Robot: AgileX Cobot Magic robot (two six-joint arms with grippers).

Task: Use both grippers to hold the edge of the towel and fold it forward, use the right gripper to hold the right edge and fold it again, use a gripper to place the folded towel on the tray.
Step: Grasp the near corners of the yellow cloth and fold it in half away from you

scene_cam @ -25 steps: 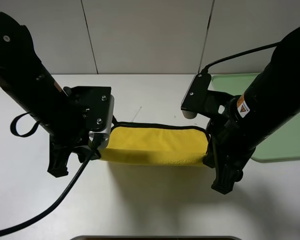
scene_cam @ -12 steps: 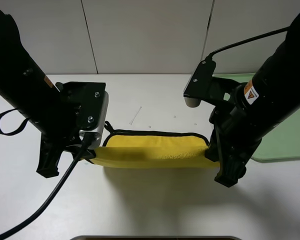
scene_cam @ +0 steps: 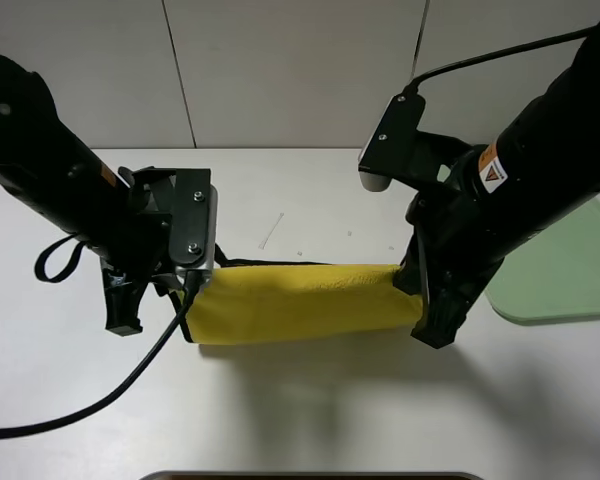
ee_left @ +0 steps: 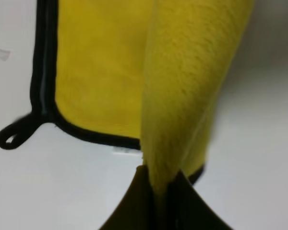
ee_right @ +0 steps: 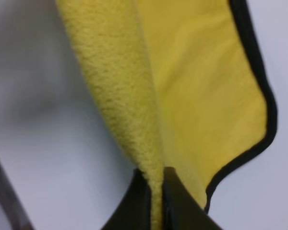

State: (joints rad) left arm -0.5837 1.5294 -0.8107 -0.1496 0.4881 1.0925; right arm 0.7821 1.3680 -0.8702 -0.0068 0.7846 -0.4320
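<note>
My right gripper has the lifted edge of the yellow towel, which still lies partly on the white table. I need to release it on the towel's far corner (scene_cam: 412,272) (ee_right: 257,130) that is nearest the light green tray.
A yellow towel (scene_cam: 300,302) with black trim hangs lifted between my two grippers, its far part still on the white table. My left gripper (scene_cam: 187,318) is shut on the towel's left end; in the left wrist view its fingers (ee_left: 156,201) pinch the yellow cloth (ee_left: 182,86). My right gripper (scene_cam: 420,312) is shut on the right end; in the right wrist view its fingers (ee_right: 153,201) clamp the cloth (ee_right: 129,96). A black hanging loop (ee_left: 12,136) lies on the table. The light green tray (scene_cam: 560,270) lies at the right, partly hidden by the right arm.
A white table (scene_cam: 310,400) runs under everything. A black cable (scene_cam: 100,400) trails from the left arm across the table's front left. A pale wall (scene_cam: 290,70) stands behind. A small white scrap (scene_cam: 271,232) lies behind the towel.
Both grippers have lifted the towel's held edge higher and carried it away from the table's front edge, so the yellow cloth now hides part of the black trim behind it.
</note>
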